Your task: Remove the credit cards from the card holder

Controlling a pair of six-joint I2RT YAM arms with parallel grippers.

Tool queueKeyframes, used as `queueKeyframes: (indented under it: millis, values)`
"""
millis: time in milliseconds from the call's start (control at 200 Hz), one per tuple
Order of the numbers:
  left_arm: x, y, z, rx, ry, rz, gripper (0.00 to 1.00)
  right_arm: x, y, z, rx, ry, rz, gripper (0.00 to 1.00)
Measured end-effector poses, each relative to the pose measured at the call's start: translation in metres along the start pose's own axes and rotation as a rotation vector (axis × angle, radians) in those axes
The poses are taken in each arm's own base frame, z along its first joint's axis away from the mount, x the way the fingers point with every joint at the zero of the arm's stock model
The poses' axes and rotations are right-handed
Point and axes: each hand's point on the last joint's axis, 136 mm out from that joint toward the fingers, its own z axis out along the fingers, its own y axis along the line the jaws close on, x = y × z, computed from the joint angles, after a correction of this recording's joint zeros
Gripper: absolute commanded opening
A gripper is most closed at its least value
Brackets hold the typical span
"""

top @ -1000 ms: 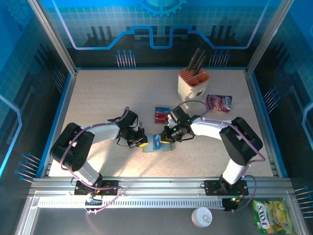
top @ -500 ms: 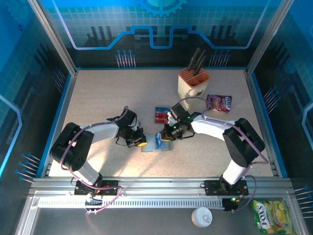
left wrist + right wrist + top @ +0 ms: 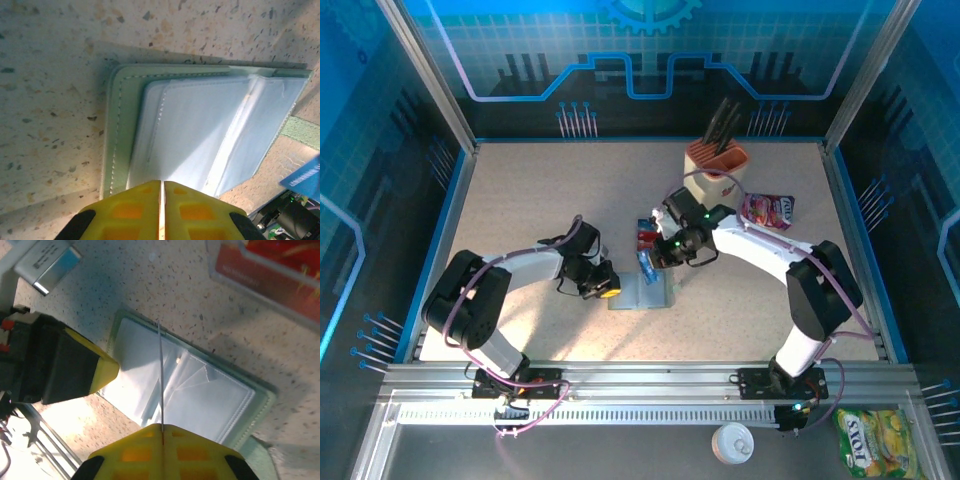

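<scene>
I will use my right gripper to put the blue-and-white credit card down in the clear box (image 3: 653, 225) just beyond the red credit cards.
The card holder (image 3: 645, 295) lies open and flat on the table, grey-green outside and pale blue inside (image 3: 200, 135). My left gripper (image 3: 611, 292) is shut with nothing between its fingers, and its yellow tips (image 3: 162, 184) rest at the holder's left edge. My right gripper (image 3: 658, 262) hangs above the holder (image 3: 200, 395), shut on a blue-and-white credit card (image 3: 646, 262). In the right wrist view that card shows edge-on as a thin line (image 3: 160, 375). A clear plastic box with red credit cards in it lies on the table just beyond the holder (image 3: 270, 265).
A cream knife block (image 3: 715, 168) stands at the back right, with a pink snack packet (image 3: 768, 210) to its right. A yellow packet (image 3: 875, 442) and a white lid (image 3: 732, 441) lie outside the table's near rail.
My right gripper has risen and drawn back toward the far side, carrying the blue-and-white card clear of the holder. The left gripper has stayed at the holder's left edge.
</scene>
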Motion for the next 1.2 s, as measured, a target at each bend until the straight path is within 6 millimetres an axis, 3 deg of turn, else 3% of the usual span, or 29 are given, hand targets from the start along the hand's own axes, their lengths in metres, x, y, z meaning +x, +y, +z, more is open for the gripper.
queueKeyframes:
  millis: [150,640,1010,1201]
  values:
    - [-0.003,-0.005,-0.002,0.004,-0.004,0.004,0.2,-0.005,-0.006,-0.01,0.065,0.038,-0.193,0.05]
    - [-0.011,-0.02,-0.018,0.005,-0.044,0.02,0.21,-0.019,-0.037,-0.01,0.207,0.288,-0.643,0.03]
    - [-0.015,-0.019,-0.024,-0.002,-0.053,0.005,0.21,-0.08,-0.057,-0.034,0.278,0.229,-0.752,0.04]
    - [-0.023,-0.025,-0.03,0.01,-0.072,0.002,0.22,-0.103,-0.062,-0.035,0.282,0.212,-0.777,0.04]
